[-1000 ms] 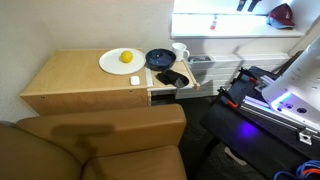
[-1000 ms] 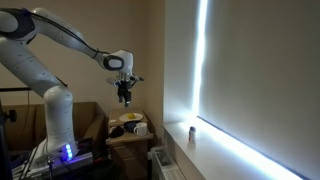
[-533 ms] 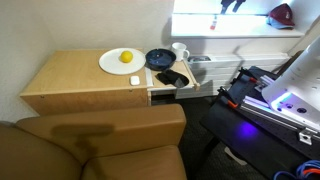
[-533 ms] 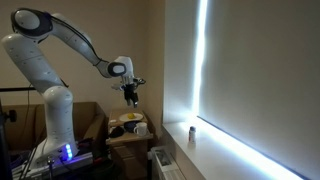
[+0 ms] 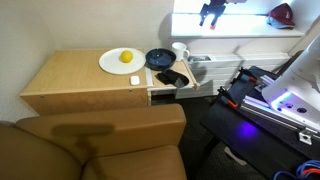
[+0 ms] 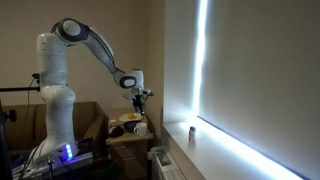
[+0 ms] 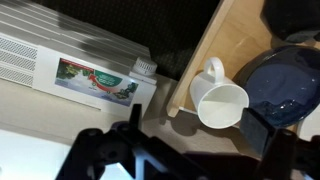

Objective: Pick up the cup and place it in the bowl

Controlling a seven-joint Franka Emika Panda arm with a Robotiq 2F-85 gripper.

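The robot's gripper needs to next go to the cup's rim (image 5: 186, 45) (image 7: 199, 107) beside its handle, on the side facing the white heater, and close there.
The cup (image 5: 180, 50) is a small white mug with a side handle, upright at the table's corner beside the bowl (image 5: 158, 58), which is round and dark. In the wrist view the cup (image 7: 222, 103) lies below my gripper (image 7: 198, 128), with the bowl (image 7: 288, 85) to its right. The gripper is open and empty, with one finger on each side of the cup and well above it. It shows high over the table in both exterior views (image 5: 210, 12) (image 6: 138, 100).
A white plate (image 5: 112, 64) with a yellow object sits left of the bowl on the wooden table (image 5: 70, 80). A black item (image 5: 172, 78) lies on a lower ledge. A white heater with a label (image 7: 95, 80) stands past the table edge. A brown sofa (image 5: 100, 140) is in front.
The arm has swung across toward the table's cup corner and come lower. The gripper stays open; cup, bowl and plate have not moved.
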